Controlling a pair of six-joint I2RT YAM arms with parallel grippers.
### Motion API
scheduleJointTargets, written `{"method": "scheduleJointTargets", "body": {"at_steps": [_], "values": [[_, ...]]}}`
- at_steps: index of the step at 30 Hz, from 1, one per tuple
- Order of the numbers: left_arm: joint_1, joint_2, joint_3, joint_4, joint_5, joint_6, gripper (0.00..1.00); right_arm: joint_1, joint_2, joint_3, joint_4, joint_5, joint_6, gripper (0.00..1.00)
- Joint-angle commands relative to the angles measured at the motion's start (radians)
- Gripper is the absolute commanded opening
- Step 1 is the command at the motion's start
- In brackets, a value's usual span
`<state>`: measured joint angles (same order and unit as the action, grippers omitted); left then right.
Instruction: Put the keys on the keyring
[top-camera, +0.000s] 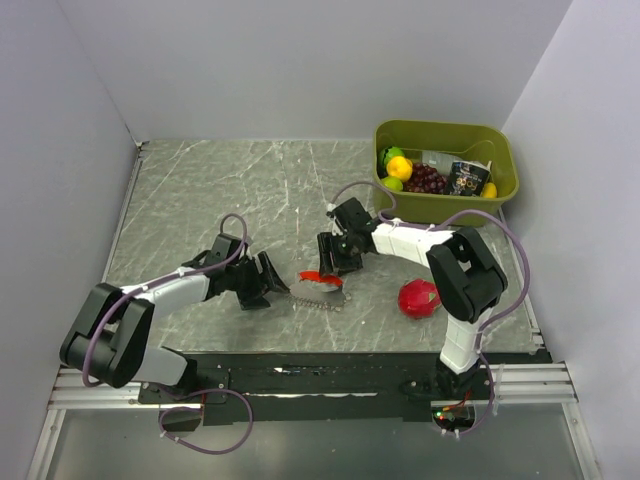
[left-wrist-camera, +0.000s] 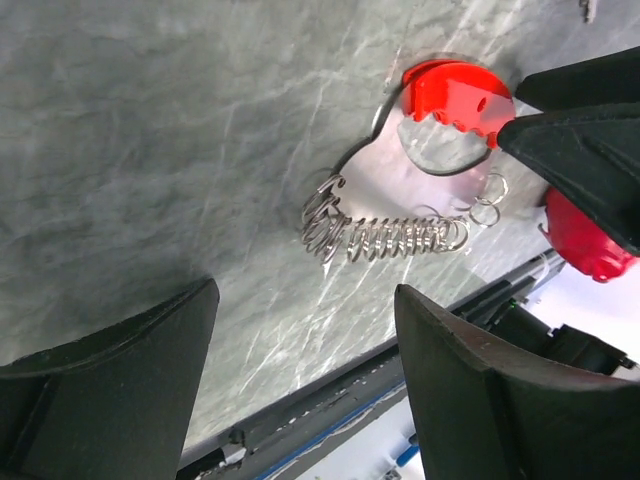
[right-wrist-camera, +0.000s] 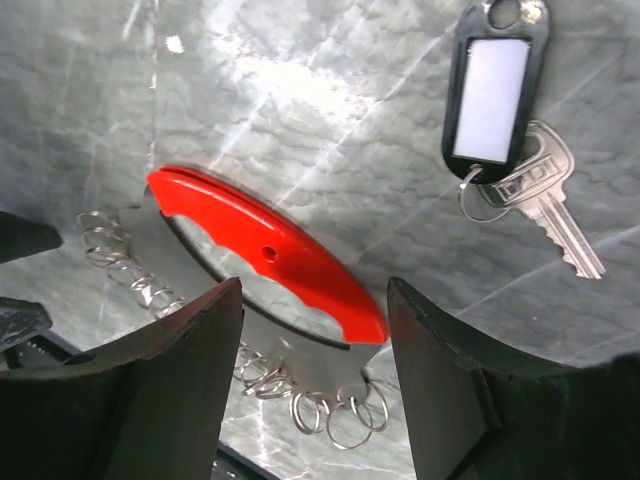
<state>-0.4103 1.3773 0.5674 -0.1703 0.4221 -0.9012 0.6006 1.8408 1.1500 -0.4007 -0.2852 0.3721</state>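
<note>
Next, my right gripper grips the keyring holder at the silver plate's end (top-camera: 294, 289) (right-wrist-camera: 134, 220), next to my left gripper's fingers.
A silver key (right-wrist-camera: 548, 198) on a black tag with a white label (right-wrist-camera: 490, 95) lies flat on the table, seen in the right wrist view, at top right, its tip also showing at the top right edge of the left wrist view. The keyring holder (top-camera: 318, 288) is a silver plate with a curved red handle (right-wrist-camera: 265, 245) and several wire rings (right-wrist-camera: 340, 410) along one edge. It also shows in the left wrist view (left-wrist-camera: 455, 95). My right gripper (right-wrist-camera: 313, 290) is open, hovering over the holder with a finger on either side of the red handle's end (top-camera: 335, 258). My left gripper (left-wrist-camera: 305, 300) is open and empty, just left of the holder (top-camera: 272, 283).
A round red fruit (top-camera: 418, 298) lies right of the holder, near the right arm's base. A green bin (top-camera: 445, 170) with fruit and a packet stands at the back right. The table's front edge and black rail (top-camera: 330, 365) run just below the holder.
</note>
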Motion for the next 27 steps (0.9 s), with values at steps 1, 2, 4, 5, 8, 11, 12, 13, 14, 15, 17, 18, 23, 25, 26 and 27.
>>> {"method": "scheduleJointTargets", "body": {"at_steps": [1, 2, 4, 5, 8, 11, 12, 13, 14, 15, 17, 18, 23, 25, 26, 27], "values": [[0.001, 0.031, -0.001, 0.071, 0.053, -0.024, 0.78, -0.001, -0.023, -0.048, 0.005, -0.048, -0.007, 0.67], [0.001, 0.040, 0.005, 0.069, 0.064, -0.012, 0.78, -0.001, -0.043, -0.061, 0.008, -0.058, -0.002, 0.67], [0.001, 0.069, 0.029, 0.069, 0.075, -0.001, 0.78, -0.001, -0.064, -0.094, 0.020, -0.077, 0.007, 0.67], [0.001, 0.077, 0.037, 0.071, 0.092, 0.005, 0.78, -0.001, -0.089, -0.107, 0.025, -0.103, 0.017, 0.67], [-0.002, 0.106, 0.071, 0.081, 0.107, 0.010, 0.78, 0.001, -0.132, -0.154, 0.046, -0.144, 0.047, 0.67], [-0.002, 0.124, 0.100, 0.083, 0.107, 0.018, 0.78, 0.002, -0.175, -0.203, 0.068, -0.179, 0.074, 0.67], [-0.002, 0.129, 0.109, 0.074, 0.106, 0.021, 0.78, 0.004, -0.184, -0.220, 0.072, -0.190, 0.080, 0.67], [-0.002, 0.140, 0.115, 0.077, 0.107, 0.024, 0.78, 0.005, -0.195, -0.228, 0.077, -0.201, 0.085, 0.67], [-0.002, 0.144, 0.129, 0.080, 0.112, 0.025, 0.78, 0.007, -0.213, -0.233, 0.088, -0.212, 0.091, 0.67], [-0.002, 0.149, 0.137, 0.081, 0.113, 0.025, 0.78, 0.007, -0.222, -0.240, 0.091, -0.230, 0.094, 0.67], [-0.004, 0.164, 0.158, 0.083, 0.119, 0.031, 0.78, 0.008, -0.241, -0.242, 0.103, -0.253, 0.100, 0.67], [-0.004, 0.169, 0.164, 0.086, 0.122, 0.033, 0.78, 0.007, -0.244, -0.240, 0.108, -0.275, 0.100, 0.67], [-0.004, 0.196, 0.198, 0.094, 0.132, 0.035, 0.78, 0.008, -0.241, -0.223, 0.112, -0.307, 0.103, 0.67], [-0.004, 0.203, 0.207, 0.092, 0.132, 0.038, 0.77, 0.008, -0.242, -0.217, 0.111, -0.304, 0.103, 0.67], [-0.004, 0.206, 0.216, 0.089, 0.129, 0.041, 0.78, 0.008, -0.245, -0.214, 0.103, -0.292, 0.094, 0.67], [-0.004, 0.207, 0.222, 0.081, 0.124, 0.044, 0.77, 0.010, -0.249, -0.207, 0.099, -0.278, 0.088, 0.67]]}}
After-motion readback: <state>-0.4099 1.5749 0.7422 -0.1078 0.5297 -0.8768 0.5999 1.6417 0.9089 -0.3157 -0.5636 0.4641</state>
